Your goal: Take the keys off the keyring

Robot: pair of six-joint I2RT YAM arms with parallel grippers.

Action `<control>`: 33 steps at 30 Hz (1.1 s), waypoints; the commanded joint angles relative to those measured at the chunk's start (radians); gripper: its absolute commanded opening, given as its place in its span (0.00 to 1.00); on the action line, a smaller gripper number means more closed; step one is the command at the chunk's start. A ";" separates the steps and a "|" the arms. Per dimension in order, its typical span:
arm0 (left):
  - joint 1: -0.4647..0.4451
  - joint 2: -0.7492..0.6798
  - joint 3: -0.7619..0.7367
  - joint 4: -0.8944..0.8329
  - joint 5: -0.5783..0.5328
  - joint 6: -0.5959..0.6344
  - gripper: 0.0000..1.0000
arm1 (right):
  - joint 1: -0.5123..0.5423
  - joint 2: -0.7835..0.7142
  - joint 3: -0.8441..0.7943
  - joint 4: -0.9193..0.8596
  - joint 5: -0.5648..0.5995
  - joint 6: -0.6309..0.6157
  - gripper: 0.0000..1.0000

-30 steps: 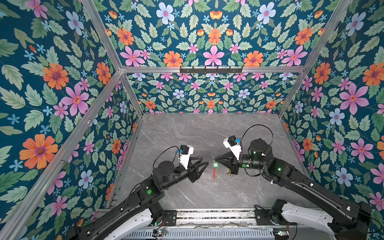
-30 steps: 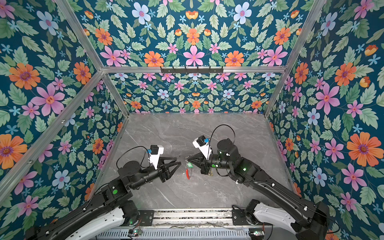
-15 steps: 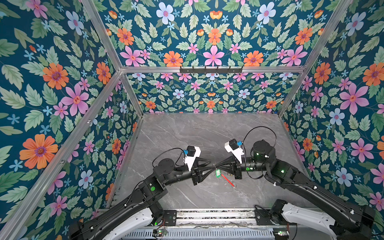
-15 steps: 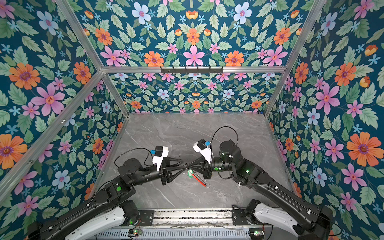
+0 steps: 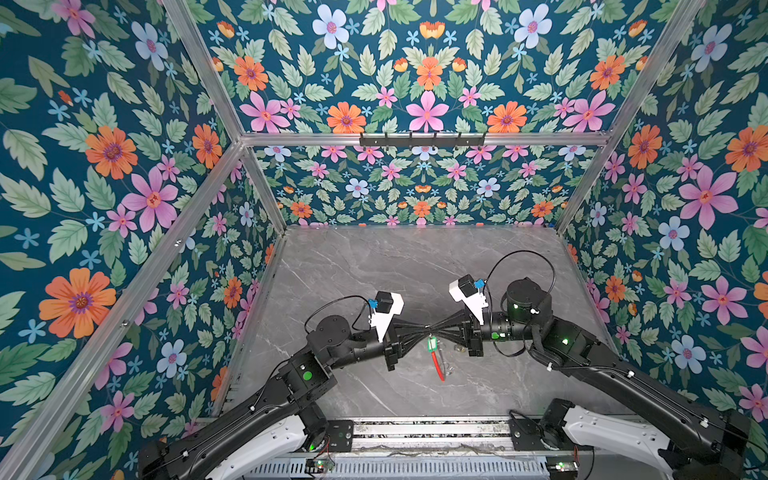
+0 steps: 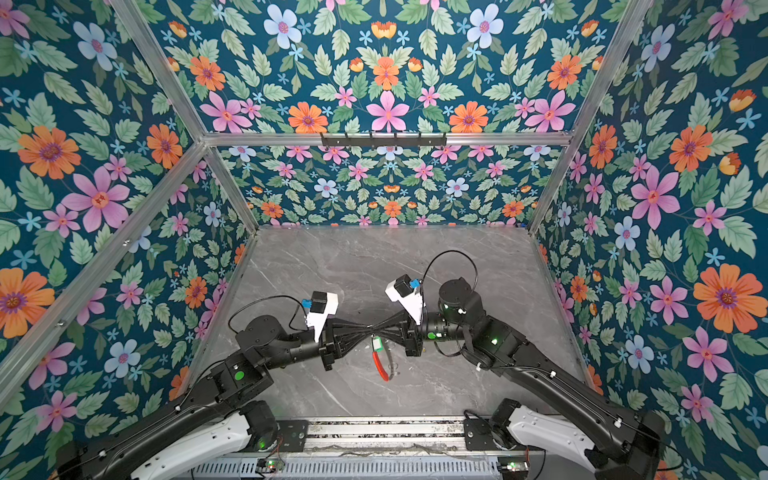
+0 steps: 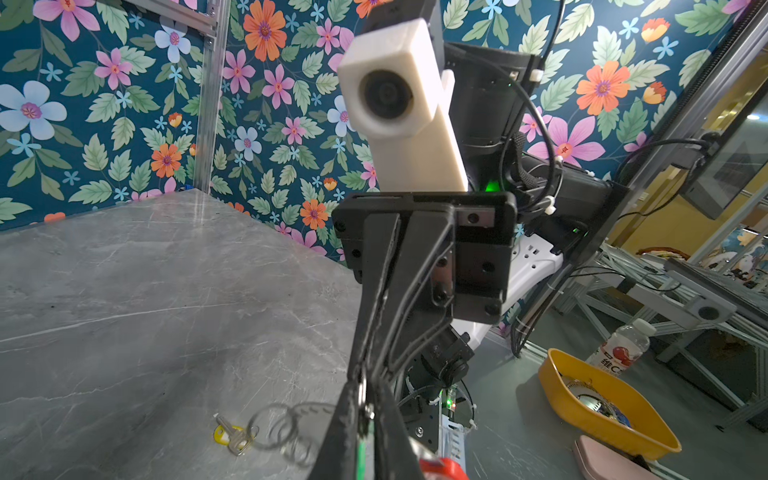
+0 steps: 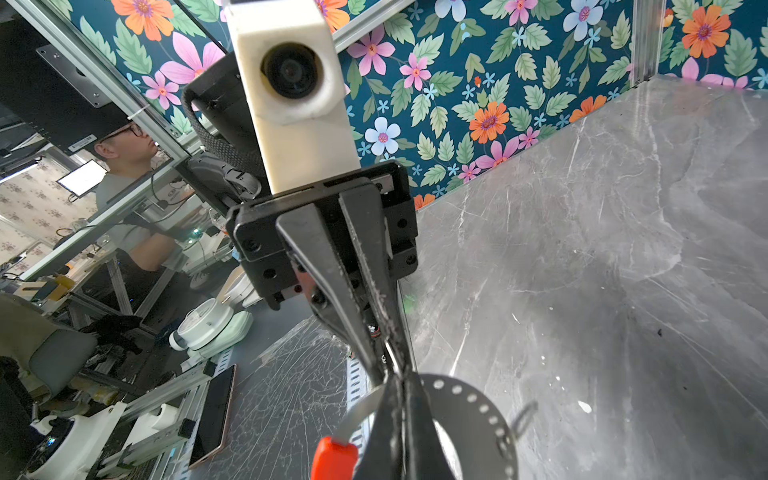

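The green key hangs below the fingers of both grippers, so the robot's right gripper should open and take the green key's body [image 6: 377, 343] while the left gripper holds the keyring.
In both top views my two grippers meet tip to tip above the marble table [image 5: 415, 266]. The right gripper [image 5: 435, 330] is shut on the keyring [image 8: 478, 409], a flat grey band with holes and a red segment [image 5: 436, 365], which hangs below the tips. The left gripper [image 5: 425, 331] is shut, and a silver bit and the green tag [image 5: 432, 344] of one key show between its fingers [image 7: 351, 415]. In the left wrist view the yellow key [image 7: 232, 434] lies loose on the table beside blurred ring loops [image 7: 278, 428].
Floral walls [image 5: 124, 208] close the table on three sides. A metal rail [image 5: 432, 430] runs along the front edge between the arm bases. Outside the cell are a yellow bin [image 7: 606, 411], a bottle [image 7: 621, 347] and a phone [image 8: 214, 411].
The left gripper moved right to the right gripper's tips and shut there. The ring, slanted toward the front right half a second ago, now hangs steeper, still slanting a little to the front right.
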 commanded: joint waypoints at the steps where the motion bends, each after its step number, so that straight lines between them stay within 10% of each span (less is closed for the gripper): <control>1: 0.000 -0.001 -0.007 0.066 0.013 -0.006 0.02 | 0.002 0.005 0.009 0.027 0.023 0.018 0.00; 5: 0.001 -0.024 -0.033 0.123 -0.010 -0.017 0.00 | 0.011 -0.005 0.007 0.037 0.060 0.024 0.00; 13: 0.000 -0.072 -0.098 0.296 0.030 -0.054 0.00 | 0.013 -0.136 -0.090 0.153 0.177 0.078 0.45; 24: 0.000 -0.058 -0.125 0.423 0.040 -0.114 0.00 | 0.050 -0.176 -0.159 0.359 0.146 0.181 0.49; 33: 0.001 -0.072 -0.110 0.353 -0.026 -0.122 0.00 | 0.220 -0.168 -0.108 0.142 0.425 -0.023 0.51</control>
